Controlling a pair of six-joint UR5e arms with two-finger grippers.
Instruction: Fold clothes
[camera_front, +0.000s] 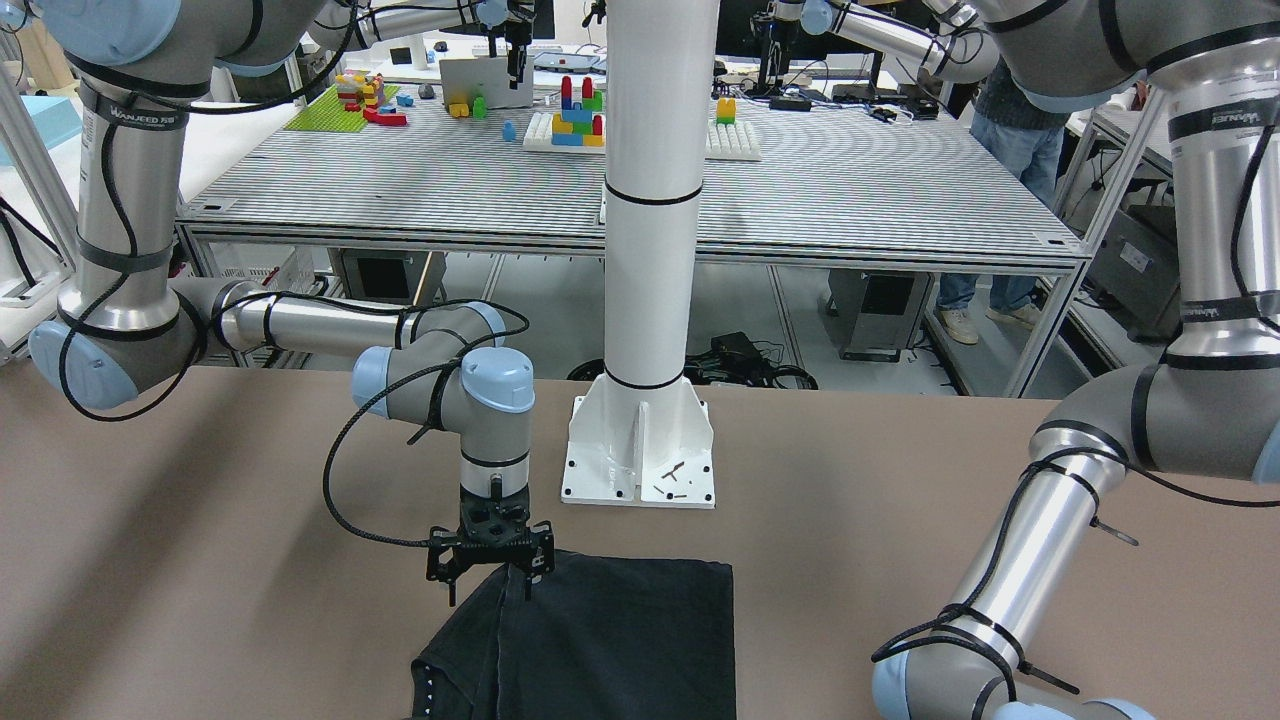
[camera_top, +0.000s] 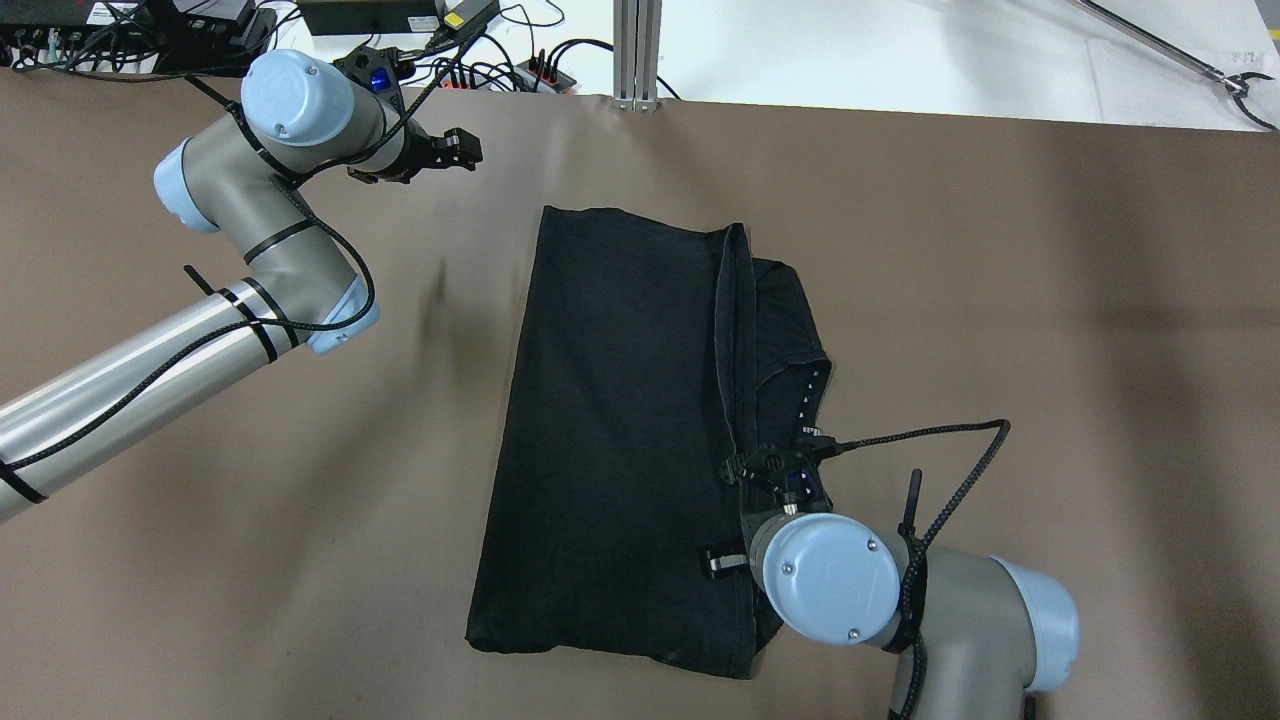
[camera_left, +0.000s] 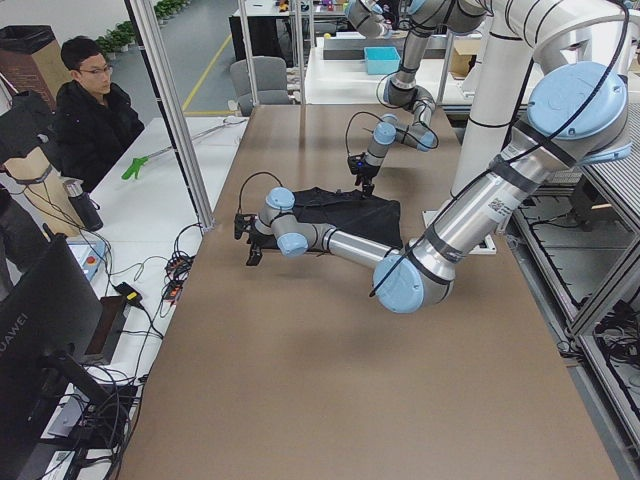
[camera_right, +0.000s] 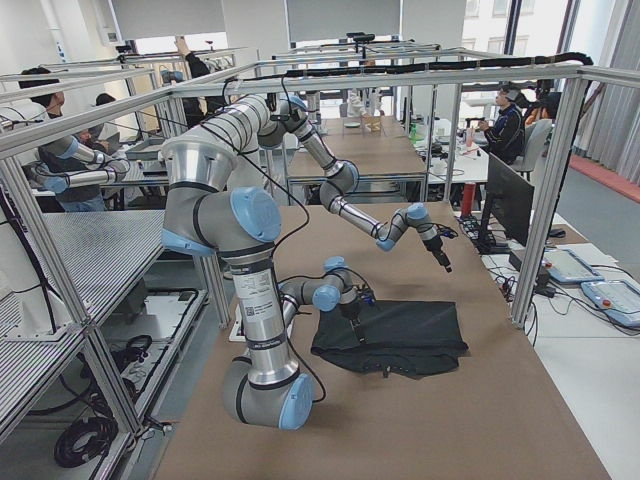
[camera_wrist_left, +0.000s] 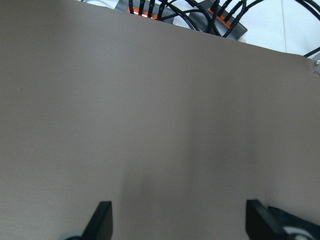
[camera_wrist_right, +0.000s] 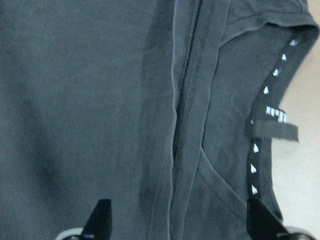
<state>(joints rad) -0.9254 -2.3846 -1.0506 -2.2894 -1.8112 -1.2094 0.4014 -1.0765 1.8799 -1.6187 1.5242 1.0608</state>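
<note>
I will close my right gripper on the black garment's corner (camera_front: 518, 570) that is nearest the white pedestal base, where the folded seam ends.
The black garment (camera_top: 620, 420) lies flat in the middle of the brown table, its right part folded over along a seam. A row of small white dots (camera_top: 812, 390) runs along its right edge and also shows in the right wrist view (camera_wrist_right: 260, 130). My right gripper (camera_top: 775, 470) is open and points down just over that folded right edge; its wrist view (camera_wrist_right: 180, 220) shows only fabric (camera_wrist_right: 100, 100) between the spread fingers. My left gripper (camera_top: 462, 150) is open and empty over bare table (camera_wrist_left: 160, 125) near the far edge, to the left of the garment.
The white pedestal base (camera_front: 640, 450) stands at the robot's side of the table. Cables and power strips (camera_top: 480, 60) lie beyond the table's far edge. A person (camera_left: 95, 110) sits beside the table.
</note>
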